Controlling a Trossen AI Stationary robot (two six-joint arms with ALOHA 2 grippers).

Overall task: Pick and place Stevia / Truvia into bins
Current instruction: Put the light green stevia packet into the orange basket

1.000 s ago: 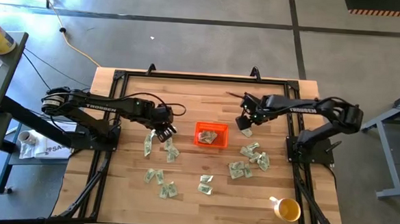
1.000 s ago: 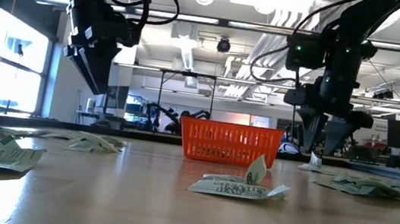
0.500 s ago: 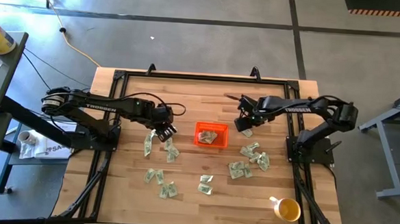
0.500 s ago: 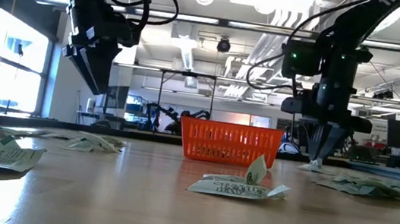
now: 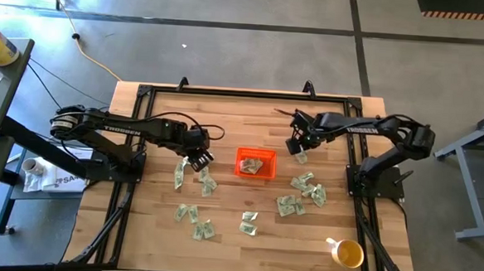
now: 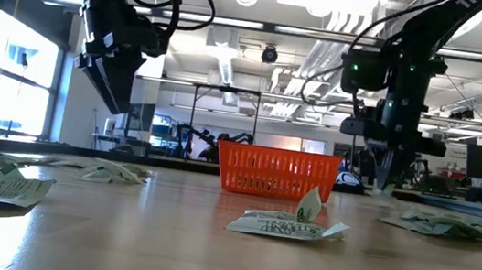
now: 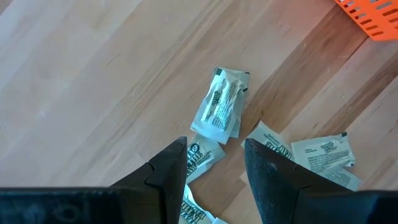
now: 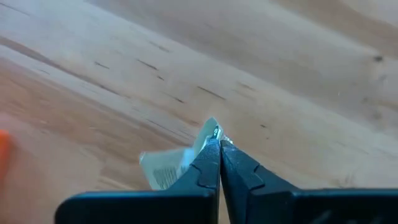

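The robot's right gripper should release its Stevia packet in the orange bin (image 5: 249,166), by the packet lying there.
Many pale green and white Stevia packets lie flat on the wooden table, in groups left (image 5: 191,179), front (image 5: 248,223) and right (image 5: 301,197) of the orange bin (image 5: 255,164). A few packets lie inside the bin. My right gripper (image 5: 296,152) stands just right of the bin, shut on one packet (image 8: 171,167). My left gripper (image 5: 196,159) hangs open above the left group, with packets (image 7: 221,106) showing below its fingers. My right gripper pinches one packet by its upper edge (image 8: 210,132) between the two fingertips. The fingers come from above, pointing down. The rest of the packet sticks out to one side below the fingers; whether its lower end rests on the table I cannot tell.
A round yellow cup (image 5: 348,254) stands near the table's front right corner. The bin's mesh wall (image 6: 278,174) stands between the two arms in the low view. Bare wood lies along the far side of the table (image 5: 243,119).
My right gripper has gone down a little toward the table beside the bin and shut on a packet there. The left gripper has kept still and open.
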